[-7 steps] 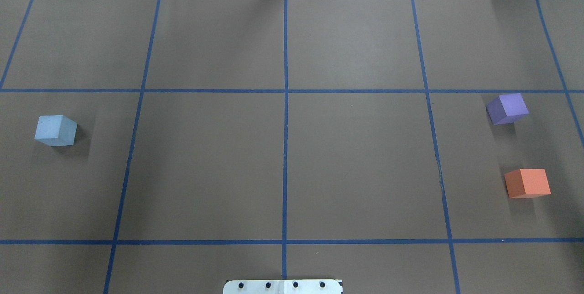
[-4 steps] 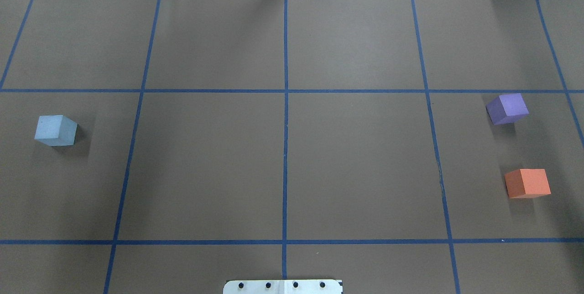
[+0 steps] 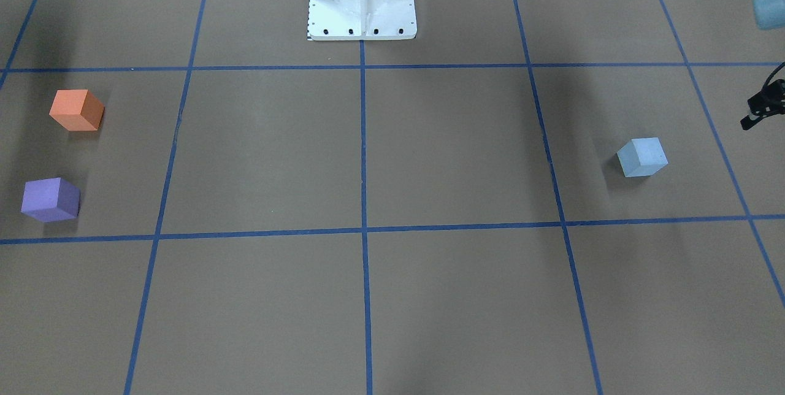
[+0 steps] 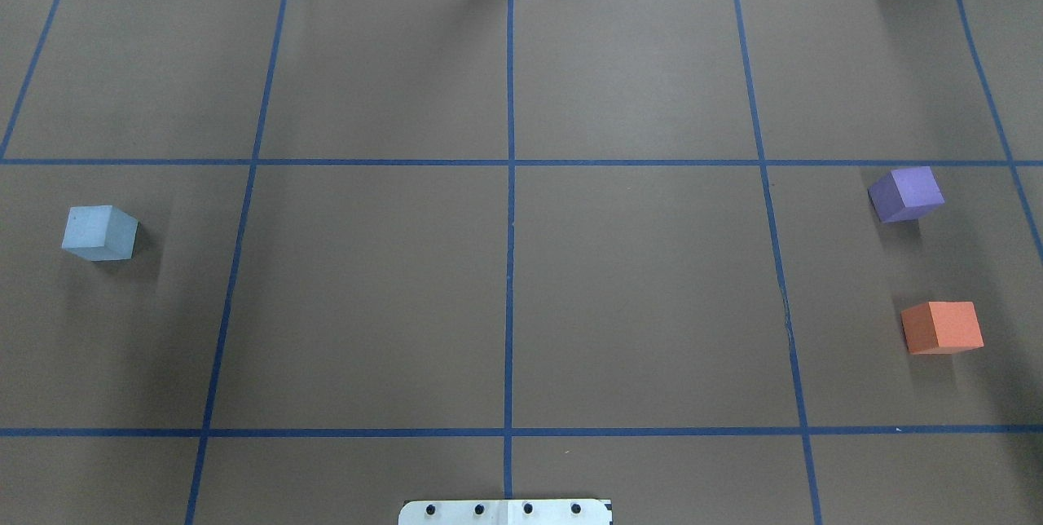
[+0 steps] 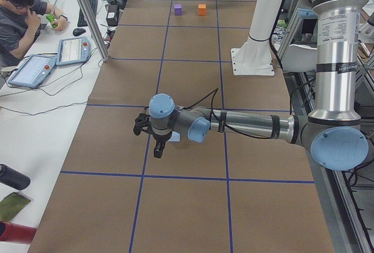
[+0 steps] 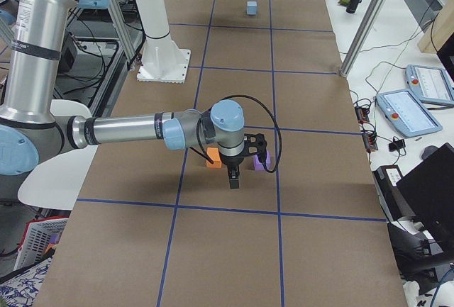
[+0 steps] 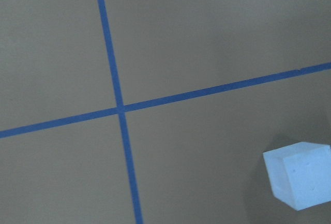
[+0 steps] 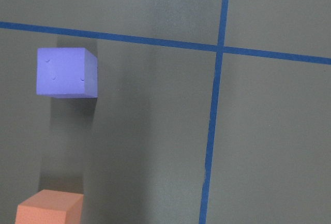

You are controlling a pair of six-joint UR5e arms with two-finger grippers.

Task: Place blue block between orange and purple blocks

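Note:
The blue block goes between the orange and purple blocks, so next my left gripper closes on the upper part [image 3: 643, 151] [image 7: 311, 175] of this block.
The blue block [image 4: 99, 233] sits at the table's left side; it also shows in the front view [image 3: 642, 157] and at the lower right edge of the left wrist view [image 7: 300, 175]. The purple block [image 4: 906, 194] and the orange block [image 4: 942, 328] sit apart at the right side, and both show in the right wrist view [image 8: 67, 72] [image 8: 49, 207]. My left gripper [image 5: 156, 151] hovers above the table just beside the blue block; it is open. My right gripper [image 6: 233, 181] hovers to the right of the purple and orange blocks; it is open.
Blue tape lines divide the brown table cover into squares. The white robot base plate [image 4: 505, 513] sits at the near middle edge. An operator [image 5: 17, 7] sits at a side table with tablets [image 5: 73, 50] beyond the table's far edge.

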